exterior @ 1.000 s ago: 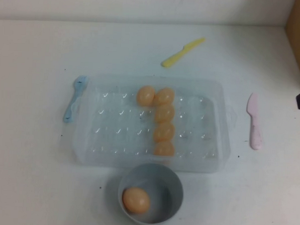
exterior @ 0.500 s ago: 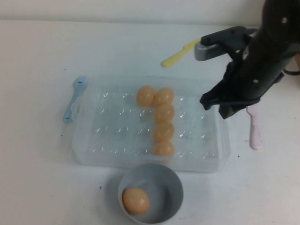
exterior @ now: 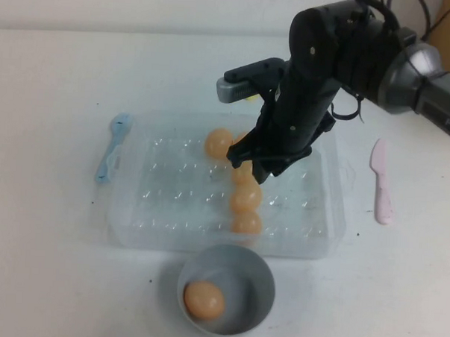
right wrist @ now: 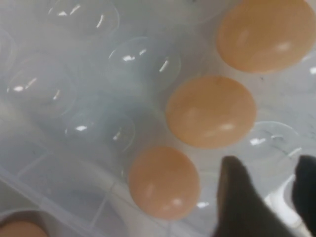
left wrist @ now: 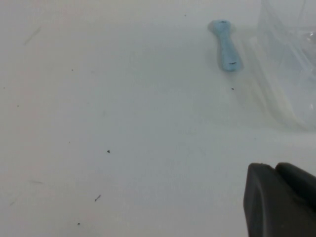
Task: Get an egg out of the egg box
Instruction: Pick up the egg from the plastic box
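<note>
The middle of the egg (exterior: 245,198) (right wrist: 211,112) that sits just behind the egg at the egg box's near side will be gripped by my right gripper.
The clear plastic egg box (exterior: 161,184) lies mid-table. Several orange-tan eggs sit in it: one (exterior: 218,142) at the far row and a column (exterior: 246,197) running toward the near rim. My right gripper (exterior: 259,168) hangs over that column and hides part of it. In the right wrist view the right gripper (right wrist: 274,183) is open and empty, its dark fingers (right wrist: 241,197) just beside three eggs; the nearest egg (right wrist: 164,181) is apart from them. My left gripper (left wrist: 275,169) is shut and empty over bare table, left of the egg box's edge (left wrist: 291,59).
A round grey-blue bowl (exterior: 259,283) in front of the egg box holds one egg (exterior: 204,300). A blue spoon (exterior: 111,145) lies left of the box, also in the left wrist view (left wrist: 226,45). A pink knife (exterior: 381,183) lies to the right.
My right arm has swung in from the right edge to over the egg box and now covers the far eggs of the column. The eggs, bowl and utensils have not moved.
</note>
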`<state>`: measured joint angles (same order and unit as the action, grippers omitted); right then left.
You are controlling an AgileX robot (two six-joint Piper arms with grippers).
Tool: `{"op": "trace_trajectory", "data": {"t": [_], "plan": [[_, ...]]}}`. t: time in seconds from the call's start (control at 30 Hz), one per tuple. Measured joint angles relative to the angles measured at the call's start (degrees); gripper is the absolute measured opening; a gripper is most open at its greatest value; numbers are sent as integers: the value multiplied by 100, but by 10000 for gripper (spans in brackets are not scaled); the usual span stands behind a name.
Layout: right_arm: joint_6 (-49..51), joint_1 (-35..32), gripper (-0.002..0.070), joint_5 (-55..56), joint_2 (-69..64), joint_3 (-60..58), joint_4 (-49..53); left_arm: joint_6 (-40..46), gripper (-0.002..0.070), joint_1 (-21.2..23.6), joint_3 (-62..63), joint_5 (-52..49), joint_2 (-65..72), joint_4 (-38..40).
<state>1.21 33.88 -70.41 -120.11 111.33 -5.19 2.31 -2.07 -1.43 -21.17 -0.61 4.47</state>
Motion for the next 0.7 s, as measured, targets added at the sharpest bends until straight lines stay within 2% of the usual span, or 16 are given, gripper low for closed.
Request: {"op": "trace_trajectory", "data": {"t": [0.17, 0.23, 0.37, 0.7], "plan": [[358, 87, 530, 14, -315, 127, -48, 0, -5, 0, 0, 0, 0, -36], [510, 124, 620, 36, -429, 194, -48, 0, -5, 0, 0, 0, 0, -58], [770, 174, 655, 150, -581, 223, -63, 0, -5, 0, 0, 0, 0, -58], [901, 184, 608, 455, -643, 254, -35, 0, -5, 0, 0, 0, 0, -61]]}}
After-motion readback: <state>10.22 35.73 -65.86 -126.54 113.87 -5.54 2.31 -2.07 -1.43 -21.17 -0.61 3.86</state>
